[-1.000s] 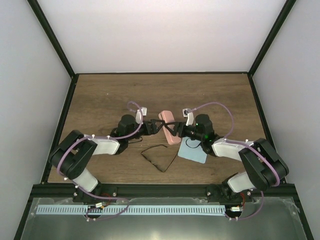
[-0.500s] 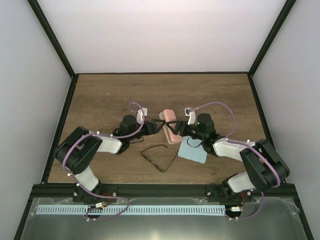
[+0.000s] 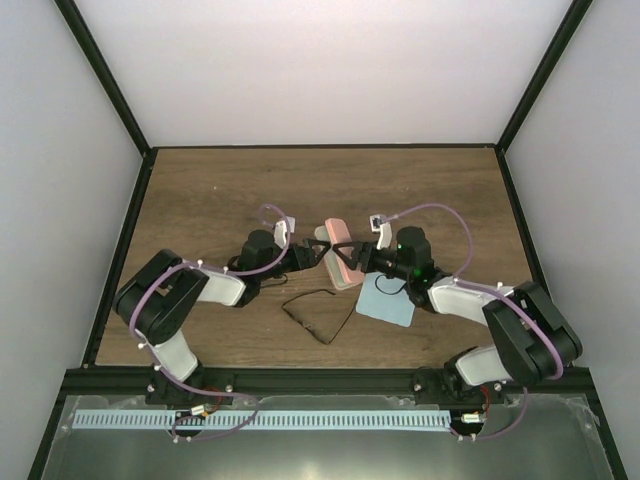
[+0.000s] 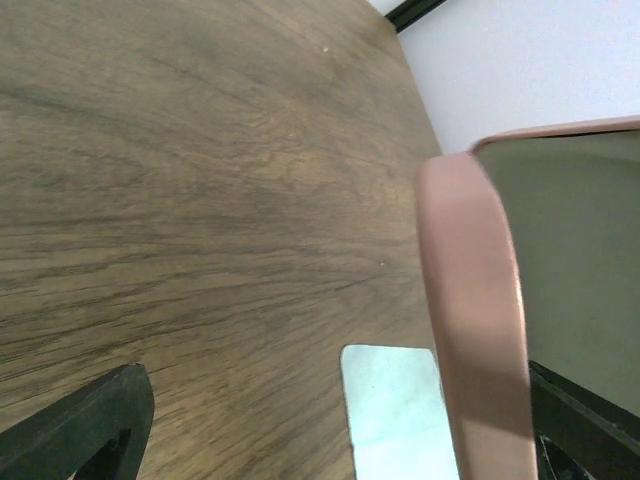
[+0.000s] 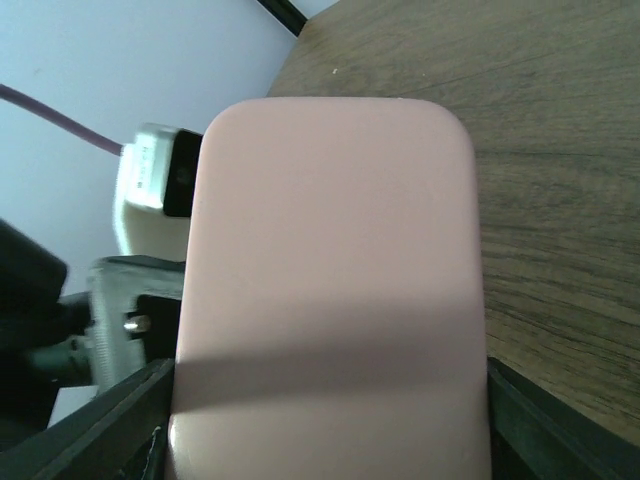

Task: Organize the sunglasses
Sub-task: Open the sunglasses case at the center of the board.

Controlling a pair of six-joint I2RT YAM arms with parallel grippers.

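Note:
Next, my right gripper opens and releases the pink case so that it is left on the wooden table (image 3: 333, 249), just behind the sunglasses.
The sunglasses (image 3: 316, 312) lie unfolded on the table, near the front and just left of centre, with no gripper touching them. The pink case (image 3: 340, 262) is held off the table behind them. My right gripper (image 3: 354, 258) is shut on it. In the right wrist view the case (image 5: 330, 280) fills the space between the fingers (image 5: 150, 425). My left gripper (image 3: 318, 250) is open at the case's left side. In the left wrist view the case's pink rim (image 4: 475, 320) and grey inside show beside the right finger (image 4: 585, 425).
The light blue cloth (image 3: 387, 303) lies flat on the table under my right arm, to the right of the sunglasses. It also shows in the left wrist view (image 4: 395, 400). Black frame rails edge the wooden table (image 3: 200, 190).
My left gripper has moved right, closer to the pink case. The case has come open in my right gripper. The sunglasses and cloth have not moved.

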